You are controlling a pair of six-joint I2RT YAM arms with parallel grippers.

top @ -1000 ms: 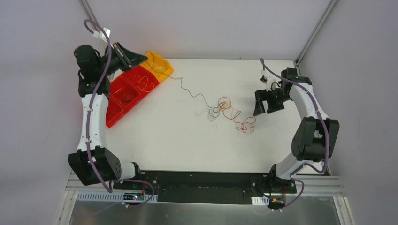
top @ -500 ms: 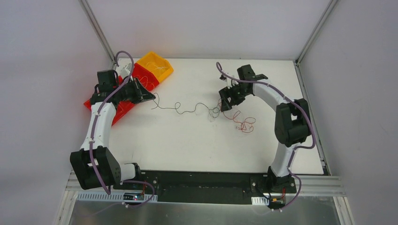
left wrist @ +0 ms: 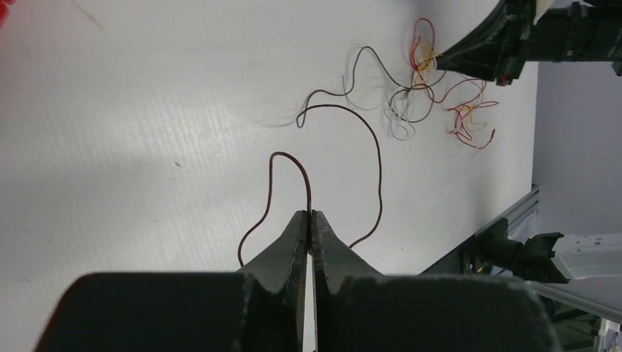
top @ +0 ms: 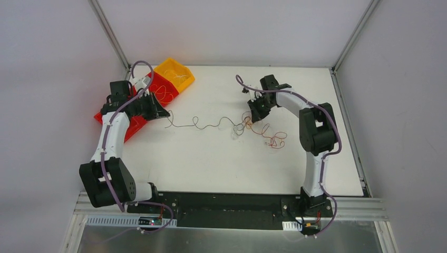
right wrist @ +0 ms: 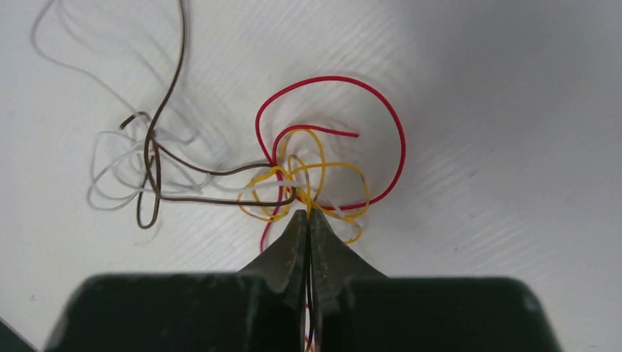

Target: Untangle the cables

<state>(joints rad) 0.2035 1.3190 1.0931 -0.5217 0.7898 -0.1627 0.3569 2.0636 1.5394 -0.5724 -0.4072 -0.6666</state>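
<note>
The brown cable is hooked into the yellow strands of cable at my right gripper, so my left gripper should grab the brown cable (right wrist: 209,201) beside the knot and pull it free.
The cables form a small knot (top: 244,125) of red, yellow, white and brown strands at mid-table. Loose red and orange curls (top: 274,139) trail to its right. A long dark brown cable (top: 203,124) runs left from the knot to my left gripper (top: 164,112), which is shut on it. The left wrist view shows the tips (left wrist: 311,214) pinching that brown wire (left wrist: 380,169). My right gripper (top: 253,117) sits on the knot, its jaws (right wrist: 308,213) shut on a yellow strand (right wrist: 323,165). A red loop (right wrist: 389,117), brown strand (right wrist: 220,198) and white strand (right wrist: 110,158) surround it.
Red bins (top: 101,116) and a yellow bin (top: 176,70) lie at the back left, partly under the left arm, with thin wires (top: 166,94) inside. Metal frame posts (top: 108,31) rise at the back corners. The black base rail (top: 221,203) runs along the near edge.
My right arm swung in from the right to the knot and its jaws shut on a yellow strand. The left gripper came off the bins, still holding the brown cable.
</note>
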